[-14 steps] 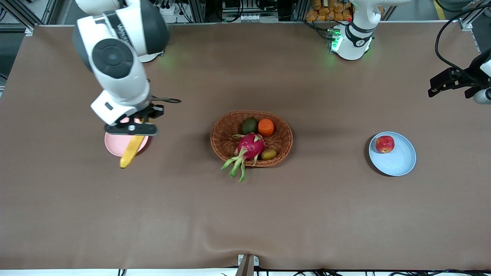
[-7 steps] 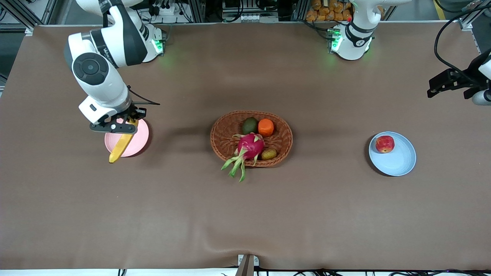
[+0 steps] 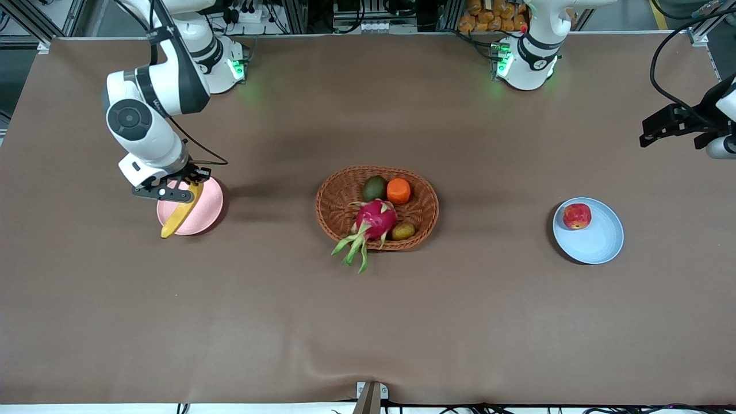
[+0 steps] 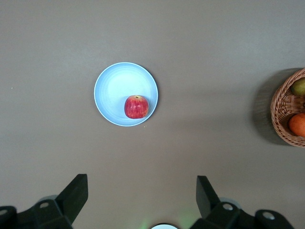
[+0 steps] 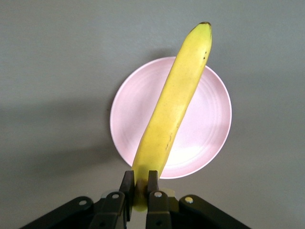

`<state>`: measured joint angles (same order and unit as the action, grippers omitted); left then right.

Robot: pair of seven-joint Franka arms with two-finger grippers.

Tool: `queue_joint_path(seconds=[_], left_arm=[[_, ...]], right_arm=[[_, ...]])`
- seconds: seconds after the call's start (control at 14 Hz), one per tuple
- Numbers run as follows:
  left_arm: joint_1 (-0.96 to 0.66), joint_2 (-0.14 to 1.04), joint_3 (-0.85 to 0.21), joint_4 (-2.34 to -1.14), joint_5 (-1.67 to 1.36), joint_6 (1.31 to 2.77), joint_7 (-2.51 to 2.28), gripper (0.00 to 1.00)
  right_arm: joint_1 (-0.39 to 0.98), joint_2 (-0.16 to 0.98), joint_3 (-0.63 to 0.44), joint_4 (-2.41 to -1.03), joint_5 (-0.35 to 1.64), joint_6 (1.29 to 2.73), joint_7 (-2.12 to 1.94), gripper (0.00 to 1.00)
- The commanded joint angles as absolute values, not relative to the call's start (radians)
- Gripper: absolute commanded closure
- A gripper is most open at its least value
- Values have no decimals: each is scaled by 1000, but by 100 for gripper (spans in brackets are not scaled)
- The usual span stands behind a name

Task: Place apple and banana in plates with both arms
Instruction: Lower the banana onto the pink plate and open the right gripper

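I should set the yellow banana down on the half of the pink plate (image 3: pixel 196 190) (image 5: pixel 167 147) that is closest to my right gripper. The banana is now held over that plate.
My right gripper (image 3: pixel 172 191) is shut on one end of the yellow banana (image 3: pixel 177 214) and holds it over the pale pink plate (image 3: pixel 202 214). In the right wrist view the gripper (image 5: pixel 139 183) pinches the banana (image 5: pixel 173 105), which stretches across the pink plate (image 5: pixel 209 129) with its dark tip past the rim. The red apple (image 3: pixel 577 216) lies in the light blue plate (image 3: pixel 601 238) toward the left arm's end; both show in the left wrist view, apple (image 4: pixel 136 106) and plate (image 4: pixel 114 88). My left gripper (image 3: pixel 667 126) is open and empty, high above the table's edge; its own view (image 4: pixel 142 191) shows it too.
A woven brown basket (image 3: pixel 333 198) at the table's middle holds a magenta dragon fruit (image 3: pixel 375 219), an orange fruit (image 3: pixel 398 191), a green fruit (image 3: pixel 374 188) and a small brown fruit (image 3: pixel 403 231). The basket's rim shows in the left wrist view (image 4: pixel 281 112).
My right arm has swung toward its own end of the table and come lower with the banana, which now hangs more fully over the pink plate. The left arm has barely moved.
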<state>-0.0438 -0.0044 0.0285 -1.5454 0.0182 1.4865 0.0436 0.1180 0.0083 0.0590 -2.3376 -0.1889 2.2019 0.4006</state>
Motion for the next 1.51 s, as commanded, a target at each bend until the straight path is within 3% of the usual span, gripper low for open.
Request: queue_joint_path(seconds=[0.0,0.72,0.79,0.86,0.93,1.0,1.22,1.43], left_arm=[[-46,6,29,-1528,6,1473,34,0],[-46,6,28,-1528,6,1473,31,0],[-46,6,28,-1528,6,1473,32,0],[-46,6,28,-1526,6,1473,34,0],[-46,6,29,-1528,6,1473,35,0],[-46,6,28,-1528,6,1473,32,0],[-46,6,28,-1528,6,1473,34,0],[-46,5,28,-1528,6,1473,34,0]], right_arm=[[75,31,72,-2376,-183,2255,379,100],[118,11,75,-2485,-181,2292,394,100],[118,14,75,-2484,-183,2290,394,74],[118,14,75,-2482,-183,2290,394,28],[118,12,77,-2479,-183,2289,391,6],[117,12,75,-2473,-183,2281,385,0],[115,11,77,-2409,-183,2191,380,0],[115,14,78,-2256,-180,2025,380,0]])
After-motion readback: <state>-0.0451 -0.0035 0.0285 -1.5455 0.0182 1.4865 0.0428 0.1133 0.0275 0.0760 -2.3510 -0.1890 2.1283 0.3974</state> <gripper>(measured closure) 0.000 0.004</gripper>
